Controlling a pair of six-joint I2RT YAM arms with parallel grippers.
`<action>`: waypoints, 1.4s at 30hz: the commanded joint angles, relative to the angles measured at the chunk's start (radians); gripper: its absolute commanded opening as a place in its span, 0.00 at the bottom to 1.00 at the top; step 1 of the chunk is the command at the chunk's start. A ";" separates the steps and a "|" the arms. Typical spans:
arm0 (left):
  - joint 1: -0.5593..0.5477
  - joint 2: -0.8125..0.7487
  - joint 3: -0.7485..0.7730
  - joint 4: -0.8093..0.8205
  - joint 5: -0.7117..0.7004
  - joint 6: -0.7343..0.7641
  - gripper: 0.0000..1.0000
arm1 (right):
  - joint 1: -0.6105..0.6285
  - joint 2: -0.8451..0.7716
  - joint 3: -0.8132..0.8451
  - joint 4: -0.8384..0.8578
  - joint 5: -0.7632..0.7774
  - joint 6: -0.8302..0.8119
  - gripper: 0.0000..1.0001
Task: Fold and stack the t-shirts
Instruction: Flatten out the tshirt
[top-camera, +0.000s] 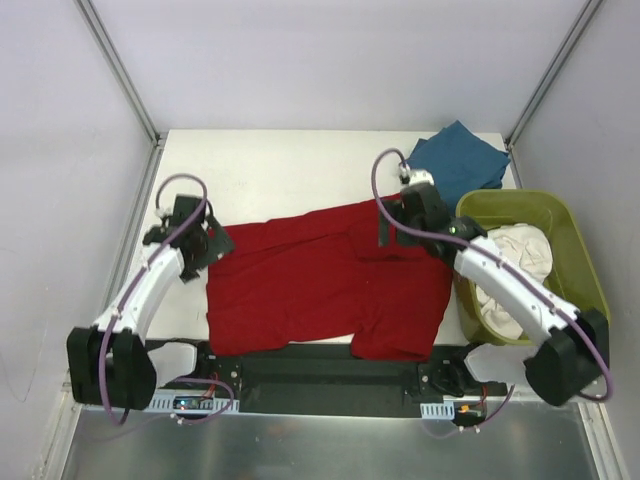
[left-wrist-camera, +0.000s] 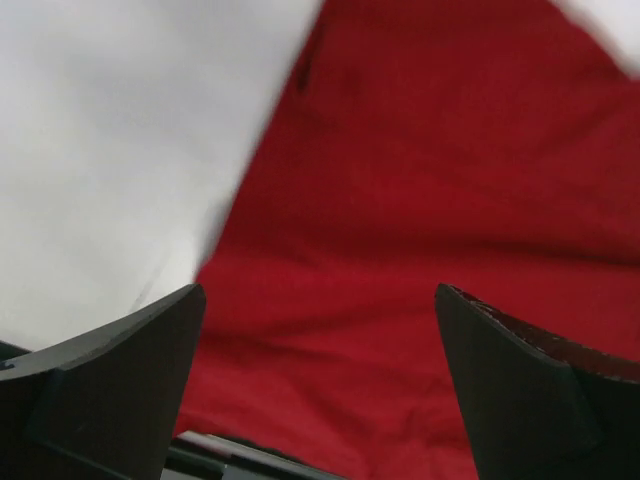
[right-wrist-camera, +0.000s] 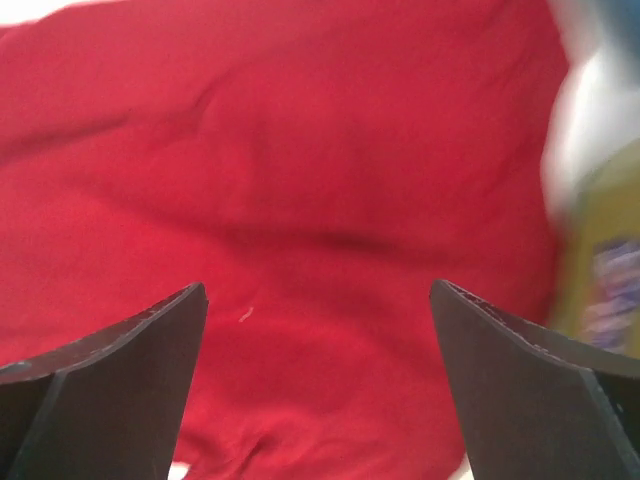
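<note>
I need to next use my left gripper to grab the deep red t-shirt's near corner (left-wrist-camera: 186, 425), which is by the front rail on my left gripper's own side.
The deep red t-shirt (top-camera: 320, 285) lies spread across the middle of the table, its near edge at the front rail. My left gripper (top-camera: 208, 243) hovers open at the shirt's far-left corner. In the left wrist view, red cloth (left-wrist-camera: 420, 200) fills the space beyond the wide-apart fingers (left-wrist-camera: 120, 380), with nothing between them. My right gripper (top-camera: 393, 222) stands open over the shirt's far-right edge. Its fingers (right-wrist-camera: 530, 380) are spread above red cloth (right-wrist-camera: 300, 180). A folded teal-blue t-shirt (top-camera: 460, 155) rests at the back right. The white t-shirt (top-camera: 515, 275) is bunched inside the tub.
The olive-green tub (top-camera: 575, 245) stands at the right edge of the table, close beside my right arm; its wall (right-wrist-camera: 600, 260) shows at the right of the right wrist view. Bare white table (top-camera: 280, 175) lies behind the red shirt. Walls enclose the table's sides and back.
</note>
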 joint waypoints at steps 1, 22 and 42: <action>-0.040 -0.139 -0.220 0.127 0.247 -0.061 0.99 | 0.053 -0.068 -0.220 0.143 -0.181 0.189 0.97; 0.052 0.612 0.120 0.279 0.234 0.002 0.91 | 0.021 0.692 0.284 0.011 -0.210 0.171 0.97; 0.078 0.036 -0.128 0.071 -0.056 -0.090 0.99 | 0.081 0.196 0.025 0.146 -0.112 0.157 0.97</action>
